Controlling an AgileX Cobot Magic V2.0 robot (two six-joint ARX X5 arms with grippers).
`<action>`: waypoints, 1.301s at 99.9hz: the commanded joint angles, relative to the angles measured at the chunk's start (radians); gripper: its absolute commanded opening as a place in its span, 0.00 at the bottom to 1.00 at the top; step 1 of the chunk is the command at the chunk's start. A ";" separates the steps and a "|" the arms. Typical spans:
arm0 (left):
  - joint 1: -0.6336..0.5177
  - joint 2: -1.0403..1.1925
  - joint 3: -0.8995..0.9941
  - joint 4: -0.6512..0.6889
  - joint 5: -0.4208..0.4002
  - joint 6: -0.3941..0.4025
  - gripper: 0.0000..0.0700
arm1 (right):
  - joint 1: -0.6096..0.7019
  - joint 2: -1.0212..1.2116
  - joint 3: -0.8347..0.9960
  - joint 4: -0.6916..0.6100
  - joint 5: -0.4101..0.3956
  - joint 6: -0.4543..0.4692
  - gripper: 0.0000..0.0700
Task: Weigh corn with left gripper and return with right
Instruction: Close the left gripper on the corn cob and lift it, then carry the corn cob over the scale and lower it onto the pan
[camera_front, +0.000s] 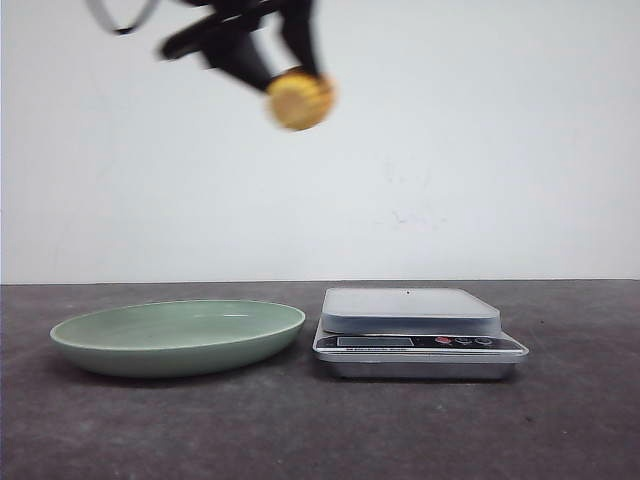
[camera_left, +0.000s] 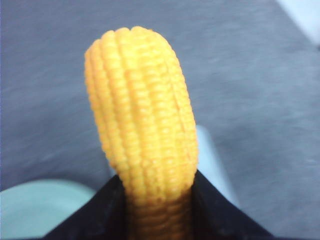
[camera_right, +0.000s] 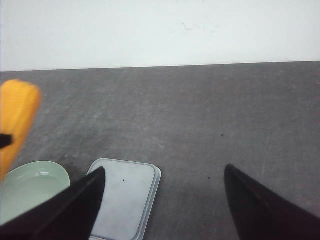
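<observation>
The robot's left gripper should release the corn on the middle of the silver scale's pale platform (camera_front: 391, 299).
My left gripper (camera_front: 285, 70) is shut on the corn (camera_front: 299, 98), a yellow cob piece, and holds it high in the air above the gap between the plate and the scale. In the left wrist view the corn (camera_left: 142, 125) stands up between the two black fingers (camera_left: 100, 215). The corn also shows at the edge of the right wrist view (camera_right: 15, 120). My right gripper (camera_right: 164, 172) is open and empty, high above the table beside the scale. It is out of the front view.
A pale green plate (camera_front: 180, 335) lies on the dark table at the left. A silver kitchen scale (camera_front: 412, 330) with a pale platform stands just right of it. Both show in the right wrist view, the plate (camera_right: 30, 187) and the scale (camera_right: 125, 200).
</observation>
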 joint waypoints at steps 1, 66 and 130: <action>-0.024 0.082 0.066 0.002 -0.001 -0.014 0.01 | 0.003 0.006 0.021 0.009 0.000 -0.010 0.67; -0.067 0.442 0.140 0.046 0.000 -0.042 0.01 | 0.003 0.006 0.021 -0.021 0.000 -0.011 0.67; -0.069 0.384 0.178 0.008 -0.031 0.027 0.70 | 0.003 0.006 0.021 -0.021 0.000 -0.010 0.68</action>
